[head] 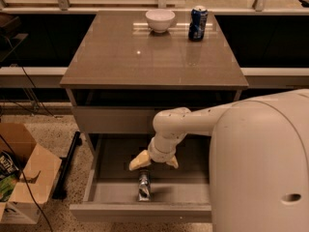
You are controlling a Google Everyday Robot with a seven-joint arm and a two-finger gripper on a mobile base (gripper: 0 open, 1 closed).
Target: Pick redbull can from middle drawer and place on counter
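The robot's gripper should next close on the far end (145,177) of the redbull can, the end that points toward the back of the middle drawer.
The redbull can (143,186), slim and silver-grey, lies on its side near the front of the open middle drawer (116,191). My gripper (153,162) hangs inside the drawer just above and behind the can, its two cream fingers spread apart and holding nothing. The left fingertip (139,161) is above the can's far end. The white arm reaches in from the right. The counter (125,57) is the glossy grey-brown top of the cabinet above the drawer.
A white bowl (160,20) and a fat dark-blue can (198,23) stand at the counter's back edge. A closed upper drawer front (111,120) sits above the open one. An open cardboard box (21,178) stands on the floor at left. The robot's white body (260,168) fills the lower right.
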